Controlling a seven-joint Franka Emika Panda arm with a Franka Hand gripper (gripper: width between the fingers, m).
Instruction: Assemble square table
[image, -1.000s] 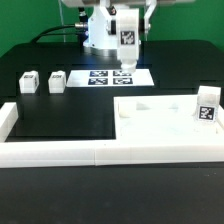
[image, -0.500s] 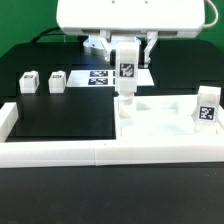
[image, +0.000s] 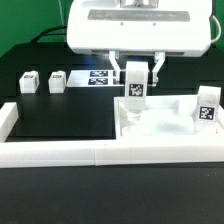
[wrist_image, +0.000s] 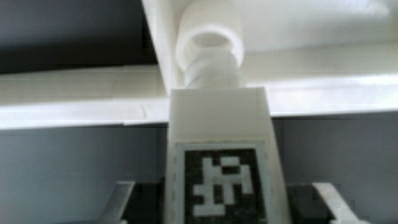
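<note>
My gripper is going to place the white leg so that it stands upright in the table top's front corner (image: 129, 131) (wrist_image: 210, 44) nearest the loose leg blocks.
My gripper (image: 133, 72) is shut on a white leg block (image: 133, 87) with a black-white tag, held upright just above the near-left corner of the white square table top (image: 160, 127). A second tagged leg (image: 207, 105) stands upright at the top's right side. Two more small leg blocks (image: 29, 81) (image: 57, 81) lie on the black mat at the exterior view's left. In the wrist view the held leg (wrist_image: 219, 150) runs from between my fingers (wrist_image: 118, 197) to its rounded end over a white rim of the top (wrist_image: 71, 95).
The marker board (image: 100, 77) lies flat behind the top, partly hidden by the arm. A long white border wall (image: 90, 152) runs along the front and turns up at the left end (image: 8, 120). Black mat lies between the wall and the loose legs.
The gripper, with the leg in it, has moved from over the marker board toward the front and lower, to the table top's near-left corner. The other legs have not moved.
</note>
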